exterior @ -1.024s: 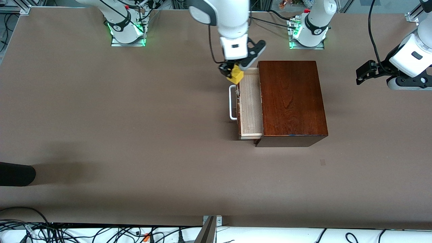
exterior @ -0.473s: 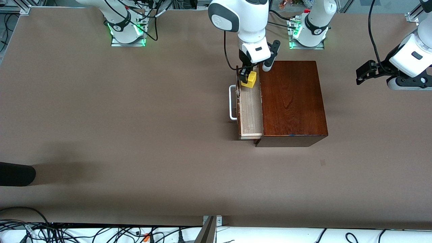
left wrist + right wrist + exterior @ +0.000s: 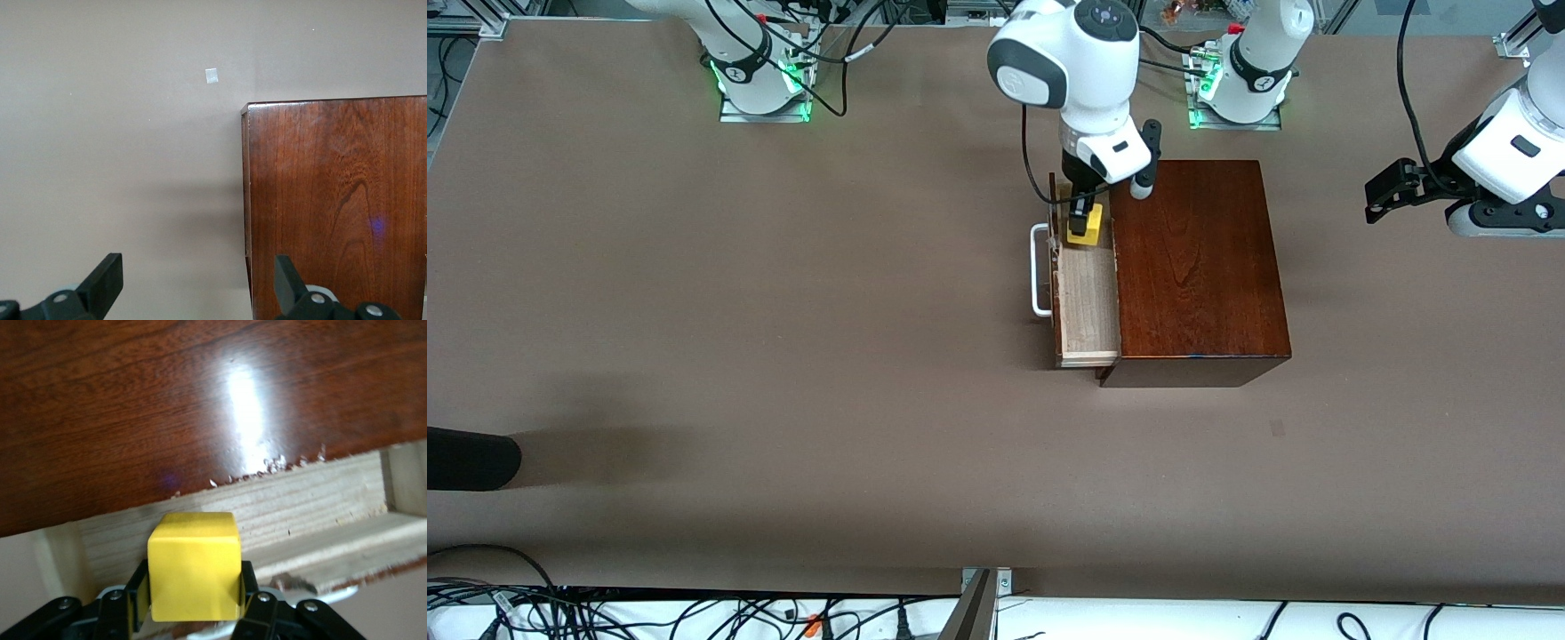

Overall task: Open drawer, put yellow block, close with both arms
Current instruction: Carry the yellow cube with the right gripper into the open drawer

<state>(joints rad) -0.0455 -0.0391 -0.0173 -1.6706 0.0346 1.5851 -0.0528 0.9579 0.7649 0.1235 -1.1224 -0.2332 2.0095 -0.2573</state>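
Note:
The right gripper should release the yellow block on the bottom of the open drawer, between the end [image 3: 1083,251] [image 3: 230,572] nearest my base and its middle.
The reddish-brown wooden box [image 3: 1196,267] stands mid-table with its drawer [image 3: 1089,307] pulled open toward the right arm's end, white handle [image 3: 1039,271] outward. My right gripper [image 3: 1083,222] is shut on the yellow block [image 3: 1087,224] and holds it low over the drawer's end farthest from the front camera. In the right wrist view the yellow block [image 3: 193,567] sits between the fingers [image 3: 248,587], with the drawer's pale wood [image 3: 300,500] and the box top [image 3: 200,400] past it. My left gripper [image 3: 1383,191] is open and empty, waiting over the table at the left arm's end; it also shows in the left wrist view [image 3: 197,287] beside the box [image 3: 333,200].
A dark rounded object [image 3: 471,458] pokes in at the table edge at the right arm's end. A small pale patch [image 3: 1278,428] lies on the table nearer to the front camera than the box. Cables hang along the table's front edge.
My right gripper has carried the yellow block from above the drawer's front corner to over the drawer's inside and lowered it. The left arm has not moved.

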